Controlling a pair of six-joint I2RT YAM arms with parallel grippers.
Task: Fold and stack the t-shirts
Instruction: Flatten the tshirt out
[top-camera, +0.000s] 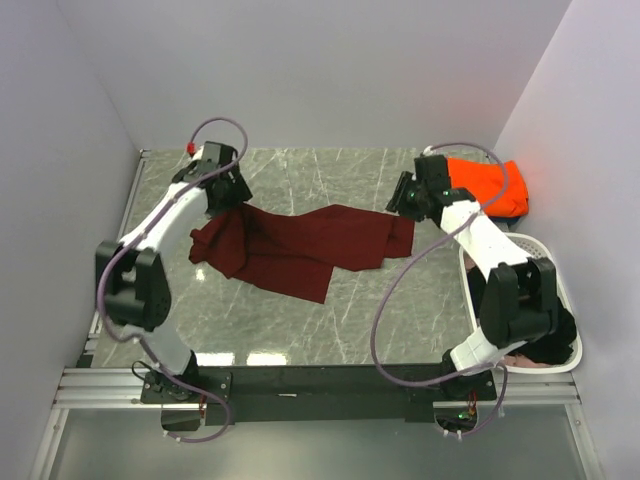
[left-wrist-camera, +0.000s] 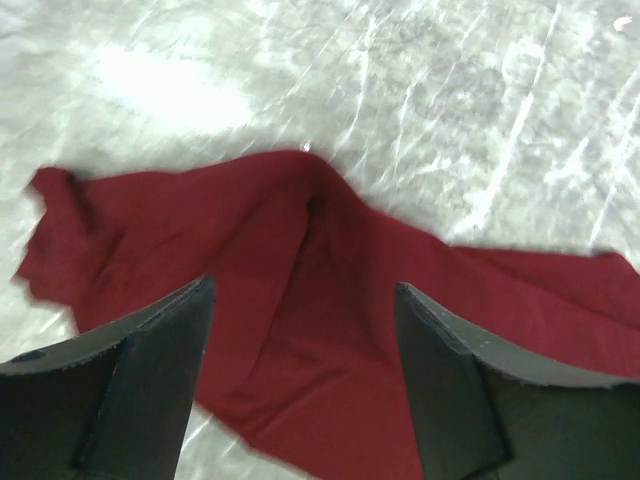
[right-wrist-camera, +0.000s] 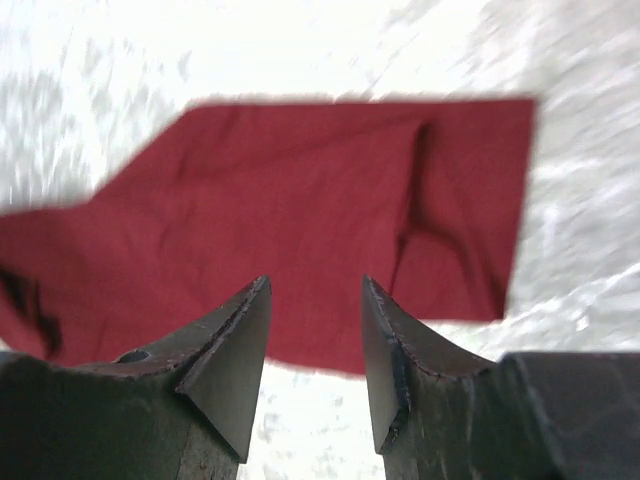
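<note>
Next, my left gripper should go to the maroon t-shirt's crumpled end (top-camera: 207, 257) (left-wrist-camera: 75, 284), farthest from the white basket, and close there.
A dark maroon t-shirt (top-camera: 300, 245) lies spread and partly folded across the middle of the marble table. My left gripper (top-camera: 232, 200) hovers over its left end, jaws wide apart, nothing between them; the maroon cloth (left-wrist-camera: 310, 330) lies below. My right gripper (top-camera: 402, 200) hangs above the shirt's right end, open and empty, with the maroon cloth (right-wrist-camera: 300, 210) flat beneath it. A folded bright orange t-shirt (top-camera: 490, 185) rests at the back right, behind the right arm. Dark cloth (top-camera: 555, 335) lies in the basket.
A white perforated basket (top-camera: 545, 250) stands at the right edge, partly under the right arm. Walls close in on the left, back and right. The marble tabletop (top-camera: 300, 330) shows in front of the maroon shirt.
</note>
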